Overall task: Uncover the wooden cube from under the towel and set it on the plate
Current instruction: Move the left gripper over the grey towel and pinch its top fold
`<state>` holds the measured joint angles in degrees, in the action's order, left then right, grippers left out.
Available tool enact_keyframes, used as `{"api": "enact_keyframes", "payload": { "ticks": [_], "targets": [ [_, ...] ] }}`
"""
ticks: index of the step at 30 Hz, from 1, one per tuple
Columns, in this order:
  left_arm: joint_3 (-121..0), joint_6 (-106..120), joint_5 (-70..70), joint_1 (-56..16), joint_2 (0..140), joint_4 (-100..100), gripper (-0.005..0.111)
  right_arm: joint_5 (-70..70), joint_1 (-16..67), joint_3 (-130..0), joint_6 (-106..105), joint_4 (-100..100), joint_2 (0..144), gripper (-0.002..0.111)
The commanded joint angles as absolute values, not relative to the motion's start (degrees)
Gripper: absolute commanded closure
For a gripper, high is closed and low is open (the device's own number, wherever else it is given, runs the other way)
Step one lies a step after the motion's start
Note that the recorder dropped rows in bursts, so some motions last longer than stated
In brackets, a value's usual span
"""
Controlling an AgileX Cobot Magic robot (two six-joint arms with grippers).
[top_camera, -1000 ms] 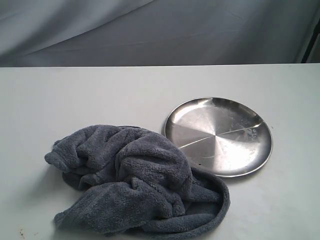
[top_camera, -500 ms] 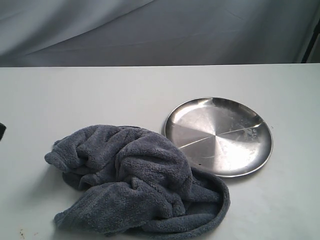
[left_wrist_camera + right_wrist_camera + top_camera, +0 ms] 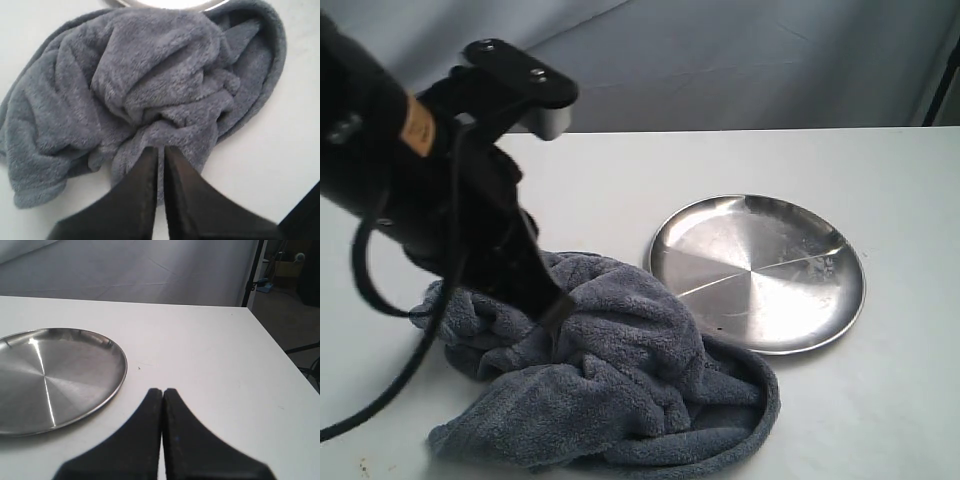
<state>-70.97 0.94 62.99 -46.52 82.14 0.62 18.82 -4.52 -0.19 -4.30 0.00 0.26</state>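
Note:
My left gripper should close on the towel's rounded outer edge (image 3: 764,425) (image 3: 269,85), at the end that is just in front of the steel plate.
The dark grey-blue towel (image 3: 620,385) lies bunched on the white table, front left of the steel plate (image 3: 757,272), which holds nothing. No wooden cube shows; it is hidden. My left gripper (image 3: 556,312) hangs over the towel's left half, its tips well above the cloth. In the left wrist view the left gripper (image 3: 161,149) has its jaws nearly together with only a thin slit, high above the towel (image 3: 150,75), gripping nothing. A sliver of the plate (image 3: 165,4) shows beyond. My right gripper (image 3: 162,390) is shut and empty above bare table beside the plate (image 3: 50,375).
A grey cloth backdrop (image 3: 720,60) hangs behind the table. The table's side edge (image 3: 280,365) runs close to my right gripper, with a dark stand pole (image 3: 252,275) and floor clutter beyond it. The left arm's black cable (image 3: 380,300) loops down at the left.
My left arm has swung in from the left edge and now stands over the towel's left part. Towel and plate have not moved.

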Motion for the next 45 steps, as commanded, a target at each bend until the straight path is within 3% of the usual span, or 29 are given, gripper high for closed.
{"api": "enact_keyframes", "payload": {
  "ticks": [1,6,9,19,25,33,45],
  "targets": [
    [-77.7,0.0,62.96,-49.33,88.03,1.15,0.083,18.88,-4.6,0.0,-4.25,0.7,0.0,0.108],
    [-84.22,1.16,63.07,-50.88,94.26,2.1,0.054,18.88,-4.6,0.0,-4.25,0.7,0.0,0.108],
    [-87.62,1.96,63.75,-50.88,97.9,1.26,0.045,18.88,-4.6,0.0,-4.25,0.7,0.0,0.108],
    [-92.32,12.31,66.53,-51.13,107.62,-5.77,0.045,18.88,-4.6,0.0,-4.25,0.7,0.0,0.108],
    [-92.29,15.56,64.79,-56.59,111.46,-1.88,0.045,18.88,-4.6,0.0,-4.25,0.7,0.0,0.108],
    [-92.29,8.29,61.45,-63.42,117.07,1.05,0.045,18.88,-4.6,0.0,-4.25,0.7,0.0,0.108],
    [-92.29,1.12,56.79,-63.91,123.4,-1.08,0.045,18.88,-4.6,0.0,-4.25,0.7,0.0,0.108]
  ]
}}
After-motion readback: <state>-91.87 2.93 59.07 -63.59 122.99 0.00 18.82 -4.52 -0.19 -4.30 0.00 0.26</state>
